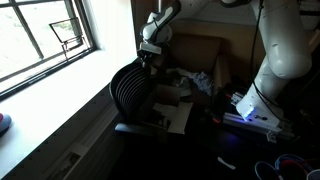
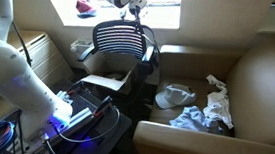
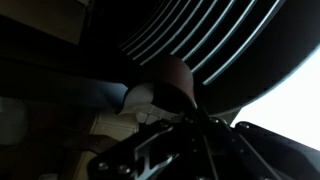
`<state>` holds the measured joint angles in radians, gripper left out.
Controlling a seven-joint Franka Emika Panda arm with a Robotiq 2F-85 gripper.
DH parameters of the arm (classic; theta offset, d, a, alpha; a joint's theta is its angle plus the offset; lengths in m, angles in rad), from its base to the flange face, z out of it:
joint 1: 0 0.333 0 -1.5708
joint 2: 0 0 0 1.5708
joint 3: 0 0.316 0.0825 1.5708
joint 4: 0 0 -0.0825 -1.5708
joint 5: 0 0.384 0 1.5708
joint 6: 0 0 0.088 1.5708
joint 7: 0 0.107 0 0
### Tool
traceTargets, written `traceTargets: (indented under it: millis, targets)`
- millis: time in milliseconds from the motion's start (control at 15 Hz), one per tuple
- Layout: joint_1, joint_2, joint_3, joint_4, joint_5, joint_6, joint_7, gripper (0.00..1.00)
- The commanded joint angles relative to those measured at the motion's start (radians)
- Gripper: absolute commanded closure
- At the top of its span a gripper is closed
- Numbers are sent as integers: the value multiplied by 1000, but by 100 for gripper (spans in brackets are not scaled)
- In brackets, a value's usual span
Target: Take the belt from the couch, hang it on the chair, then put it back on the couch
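The robot's gripper needs to release the brown belt over the chair back's top edge (image 1: 150, 66), at the end nearest the couch.
My gripper (image 1: 150, 58) is at the top edge of the black slatted chair back (image 1: 130, 90), and shows there in both exterior views (image 2: 133, 14). In the wrist view a brown belt (image 3: 172, 82) runs from between my dark fingers (image 3: 185, 125) up against the chair's slats (image 3: 200, 40). The fingers look closed on the belt. The belt is too small and dark to make out in the exterior views. The tan couch (image 2: 263, 73) stands beside the chair (image 2: 121, 40).
Crumpled clothes (image 2: 203, 111) and a pale cap (image 2: 176, 95) lie on the couch seat. An open cardboard box rests on the chair seat. The robot base with blue light (image 2: 68, 121) stands beside it. A window and sill (image 1: 50, 45) are close behind the chair.
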<state>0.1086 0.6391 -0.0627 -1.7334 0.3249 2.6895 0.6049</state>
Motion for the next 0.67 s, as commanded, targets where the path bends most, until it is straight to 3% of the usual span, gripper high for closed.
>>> traceTargets:
  millis: [0,67,200,467,600]
  targets:
    - [-6,-1,7,1,-6,-1,3,99]
    - [-51,-1,38,35,56,54,-7,99]
    - [-108,-33,53,102,118,11,-4,99]
    - [-151,-113,77,191,222,6,50,99]
    - [-165,-164,132,185,303,43,43,99]
